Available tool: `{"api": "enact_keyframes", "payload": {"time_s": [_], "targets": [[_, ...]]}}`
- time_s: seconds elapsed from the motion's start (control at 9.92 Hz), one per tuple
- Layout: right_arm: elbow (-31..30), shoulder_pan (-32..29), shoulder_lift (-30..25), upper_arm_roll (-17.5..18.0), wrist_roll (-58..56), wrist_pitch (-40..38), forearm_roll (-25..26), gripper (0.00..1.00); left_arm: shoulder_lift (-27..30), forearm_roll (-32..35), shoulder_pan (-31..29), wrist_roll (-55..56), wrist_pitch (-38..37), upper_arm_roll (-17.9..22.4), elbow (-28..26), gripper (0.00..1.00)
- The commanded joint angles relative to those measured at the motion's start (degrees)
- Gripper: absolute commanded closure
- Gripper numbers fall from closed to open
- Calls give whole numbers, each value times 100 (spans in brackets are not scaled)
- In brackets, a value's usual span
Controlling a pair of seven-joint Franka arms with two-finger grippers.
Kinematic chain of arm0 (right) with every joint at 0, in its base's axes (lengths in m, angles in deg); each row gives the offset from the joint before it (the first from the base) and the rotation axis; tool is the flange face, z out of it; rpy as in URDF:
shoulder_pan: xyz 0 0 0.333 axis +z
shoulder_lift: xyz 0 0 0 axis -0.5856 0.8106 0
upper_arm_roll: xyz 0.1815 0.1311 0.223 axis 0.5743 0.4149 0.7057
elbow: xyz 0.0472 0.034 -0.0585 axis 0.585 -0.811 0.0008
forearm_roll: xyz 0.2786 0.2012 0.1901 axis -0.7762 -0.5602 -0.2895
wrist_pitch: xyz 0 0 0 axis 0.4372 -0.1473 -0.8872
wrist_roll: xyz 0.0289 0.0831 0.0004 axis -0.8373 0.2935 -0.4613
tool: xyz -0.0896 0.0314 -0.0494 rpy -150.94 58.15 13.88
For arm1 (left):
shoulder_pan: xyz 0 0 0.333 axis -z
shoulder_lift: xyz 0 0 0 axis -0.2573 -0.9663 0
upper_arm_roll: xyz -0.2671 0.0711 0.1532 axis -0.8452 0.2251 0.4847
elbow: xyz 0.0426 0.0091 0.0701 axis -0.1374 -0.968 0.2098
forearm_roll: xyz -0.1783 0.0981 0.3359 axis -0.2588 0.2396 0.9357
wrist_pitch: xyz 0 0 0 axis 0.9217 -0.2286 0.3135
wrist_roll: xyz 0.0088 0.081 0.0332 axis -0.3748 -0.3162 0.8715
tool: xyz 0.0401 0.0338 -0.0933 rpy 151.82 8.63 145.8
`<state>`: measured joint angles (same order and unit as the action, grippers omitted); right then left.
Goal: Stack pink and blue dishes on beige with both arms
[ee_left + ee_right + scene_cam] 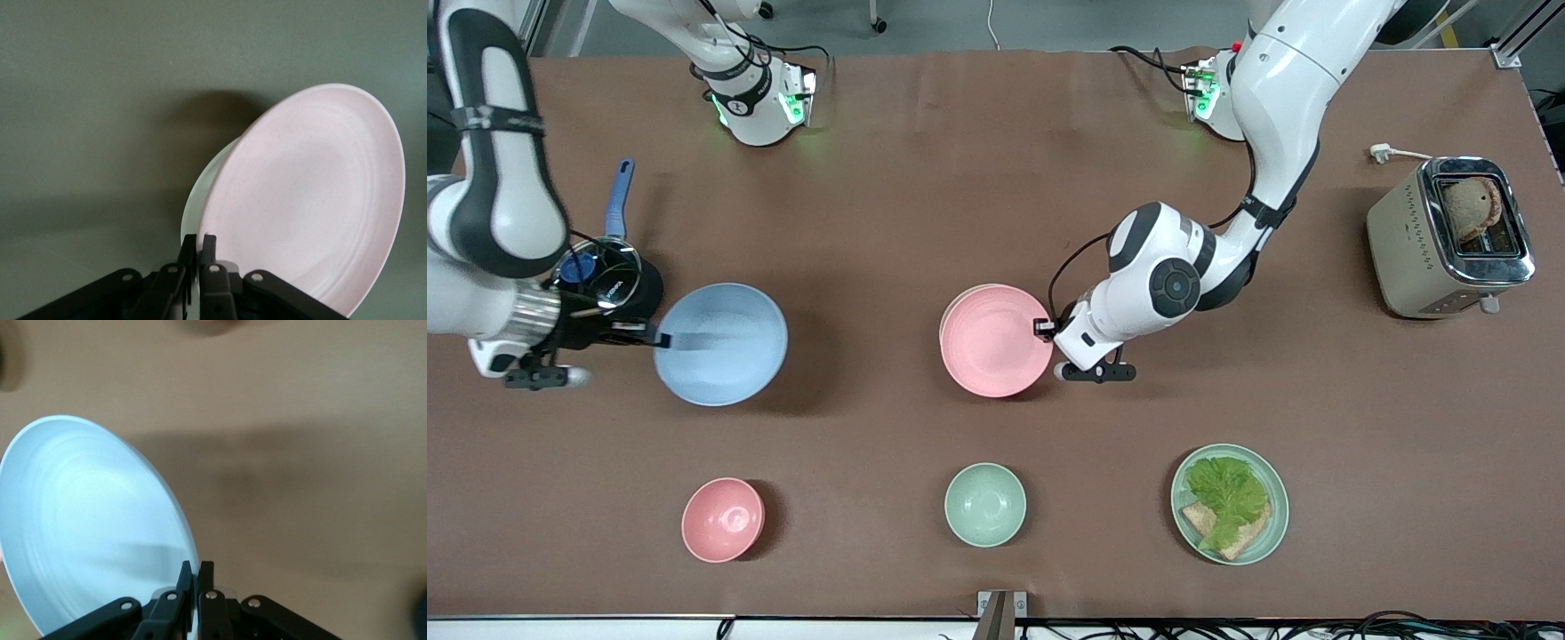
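Note:
Next, my left gripper lets go of the pink plate flat on the beige plate (992, 335) (288, 213) near the middle of the table.
The pale pink plate (996, 342) lies tilted over the beige plate (958, 296) near the table's middle; only a sliver of beige shows past its rim. My left gripper (1043, 327) is shut on the pink rim at the side toward the left arm's end. In the left wrist view the pink plate (313, 200) leans above the beige plate (197, 207), with the gripper (198, 243) pinching its edge. The pale blue plate (720, 344) hangs tilted above the table toward the right arm's end, my right gripper (660, 338) shut on its rim. The right wrist view shows the blue plate (93, 527) clamped in that gripper (198, 570).
Nearer the front camera stand a small pink bowl (723, 519), a mint-green bowl (985, 504) and a mint-green plate with lettuce and bread (1230, 504). A toaster (1449, 236) stands at the left arm's end. A blue handle (619, 200) sticks out by the right wrist.

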<state>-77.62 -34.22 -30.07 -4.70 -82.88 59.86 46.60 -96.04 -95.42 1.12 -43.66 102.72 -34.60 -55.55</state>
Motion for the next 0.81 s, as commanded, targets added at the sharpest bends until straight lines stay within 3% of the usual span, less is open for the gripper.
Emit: {"api": "enact_keyframes", "payload": {"time_s": [0.0,0.3,0.71], "targets": [[-163,600,-203,-34,687,114,-48,99,146,-29,-38,-51,136,-45,-350,100],[-198,716,-203,395,1259,368,-48,99,120,-38,-100,-51,136,-46,-315,100],[-207,716,-195,458,1331,413,-48,99,94,-29,-56,-51,136,-46,-262,100]]}}
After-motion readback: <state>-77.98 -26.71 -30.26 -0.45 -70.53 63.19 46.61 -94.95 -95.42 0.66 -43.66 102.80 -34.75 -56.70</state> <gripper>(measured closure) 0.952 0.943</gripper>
